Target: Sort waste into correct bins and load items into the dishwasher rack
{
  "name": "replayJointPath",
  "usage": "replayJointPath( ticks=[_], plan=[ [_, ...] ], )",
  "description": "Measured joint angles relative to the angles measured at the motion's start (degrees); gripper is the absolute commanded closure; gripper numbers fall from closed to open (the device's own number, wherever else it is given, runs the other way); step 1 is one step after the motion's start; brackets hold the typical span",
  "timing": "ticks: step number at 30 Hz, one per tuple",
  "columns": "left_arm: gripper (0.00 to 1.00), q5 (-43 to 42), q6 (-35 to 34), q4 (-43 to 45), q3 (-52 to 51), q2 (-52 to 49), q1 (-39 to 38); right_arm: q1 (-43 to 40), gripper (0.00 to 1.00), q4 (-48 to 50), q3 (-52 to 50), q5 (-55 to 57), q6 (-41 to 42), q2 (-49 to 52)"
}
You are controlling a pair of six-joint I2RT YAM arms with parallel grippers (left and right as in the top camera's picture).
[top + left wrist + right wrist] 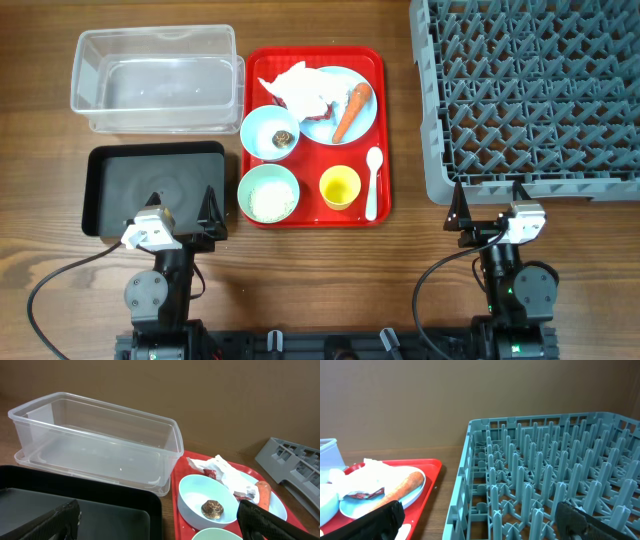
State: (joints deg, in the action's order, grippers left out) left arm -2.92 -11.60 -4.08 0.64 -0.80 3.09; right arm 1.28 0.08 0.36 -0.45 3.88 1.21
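Observation:
The light blue bowl is beside the light blue plate. My left gripper goes to it next and closes on the bowl's rim (pixel 298 137) (pixel 236 500).
On the red serving tray, a light blue plate (pixel 335 105) holds the orange carrot (pixel 352 110), a crumpled white napkin (pixel 295 88) and a small red wrapper (pixel 245 491). A light blue bowl (pixel 270 132) holds the brown scrap (pixel 212 509). A mint green bowl (pixel 268 192) holds white rice. A yellow cup (pixel 339 187) and a white spoon (pixel 372 180) lie beside it. My left gripper (pixel 182 208) is open and empty over the black tray (pixel 110 190). My right gripper (pixel 490 210) is open and empty at the grey rack's (pixel 540 95) front edge.
The clear tub (pixel 155 80) stands behind the black tray, left of the red serving tray (pixel 385 140). The rack fills the right back of the table. Bare wood lies along the front edge around both arm bases.

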Motion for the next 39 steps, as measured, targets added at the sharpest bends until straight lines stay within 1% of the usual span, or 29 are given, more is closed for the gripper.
replayJointPath(
  ticks=[28, 39],
  plan=[
    [0.00, 0.00, -0.02, 0.00, 0.00, 0.00, 0.00, 0.00, 0.00, 0.00, 0.00, 0.00, 0.00, 0.00],
    [0.00, -0.02, -0.02, 0.00, 0.00, 0.00, 0.00, 0.00, 0.00, 0.52, 0.00, -2.23, 0.20, 0.00]
  ],
)
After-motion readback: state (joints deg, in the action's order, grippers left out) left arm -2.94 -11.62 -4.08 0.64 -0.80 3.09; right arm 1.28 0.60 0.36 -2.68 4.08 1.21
